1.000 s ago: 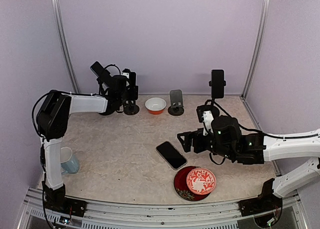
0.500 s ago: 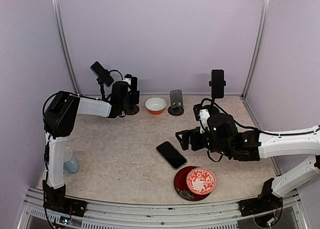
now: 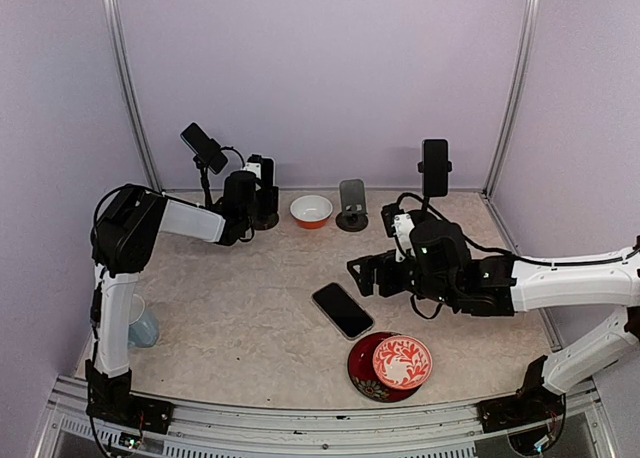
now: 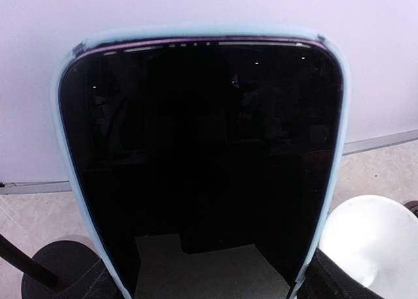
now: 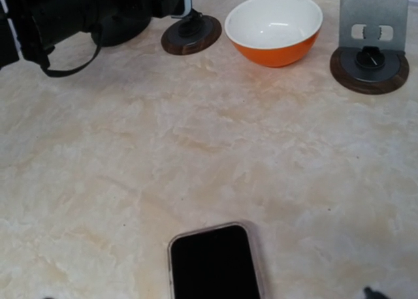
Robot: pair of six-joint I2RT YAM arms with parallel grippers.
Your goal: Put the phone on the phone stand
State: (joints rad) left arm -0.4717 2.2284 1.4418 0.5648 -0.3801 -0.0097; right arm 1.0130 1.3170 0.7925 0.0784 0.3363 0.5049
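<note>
The robot's right gripper needs to close across the far half (image 3: 333,301) (image 5: 213,260) of the phone lying flat in the clear case, the half toward the orange bowl.
My left gripper (image 3: 252,190) is at the back left and seems shut on a phone in a light blue case (image 4: 199,162). The phone stands upright and fills most of the left wrist view, with the fingertips showing at both its lower edges. It is just above a round brown-based stand (image 3: 265,219), which also shows in the right wrist view (image 5: 191,32). A second phone in a clear case (image 3: 343,310) lies flat mid-table and shows in the right wrist view (image 5: 215,263). My right gripper (image 3: 363,276) hovers open just right of it, with one fingertip (image 5: 370,291) at the frame's edge. An empty grey metal stand (image 3: 352,202) is at the back.
An orange bowl (image 3: 311,210) sits between the two stands. A red patterned plate (image 3: 400,363) lies near the front. A pale cup (image 3: 140,324) is at the left. Mounted phones stand at the back left (image 3: 203,145) and back right (image 3: 435,168).
My left arm has come down, lowering the gripper and blue-cased phone toward the brown stand. My right gripper has moved a little left and back, nearer the flat phone.
</note>
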